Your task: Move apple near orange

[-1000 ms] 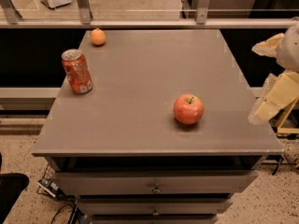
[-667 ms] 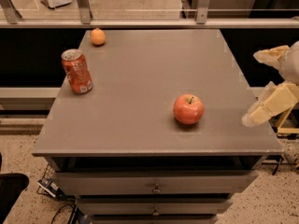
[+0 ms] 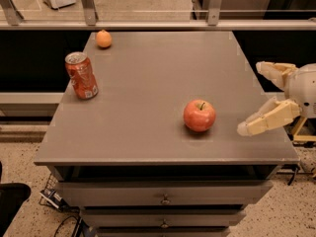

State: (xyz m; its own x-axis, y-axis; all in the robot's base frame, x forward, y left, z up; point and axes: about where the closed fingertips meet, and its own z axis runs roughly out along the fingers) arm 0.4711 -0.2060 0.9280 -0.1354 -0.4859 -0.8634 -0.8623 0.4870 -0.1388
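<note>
Next, my gripper closes around the middle of the apple (image 3: 199, 116), with its fingers on the near side and far side of the apple.
The apple (image 3: 199, 115), red-pink with a short dark stem, stands on the grey table top (image 3: 148, 98) near the front right. The orange (image 3: 103, 38), small and round, sits at the far left corner of the table. My gripper (image 3: 253, 98) comes in from the right edge, at the apple's height and a short way to its right, not touching it. Its two cream fingers (image 3: 269, 120) are spread wide apart and hold nothing.
A red soda can (image 3: 82, 75) stands upright near the table's left edge, just in front of the orange. A metal rail (image 3: 148, 24) runs behind the table. Drawers (image 3: 163, 196) sit below the front edge.
My gripper has moved left toward the apple, coming in over the table's right edge. The apple, orange and can have not moved.
</note>
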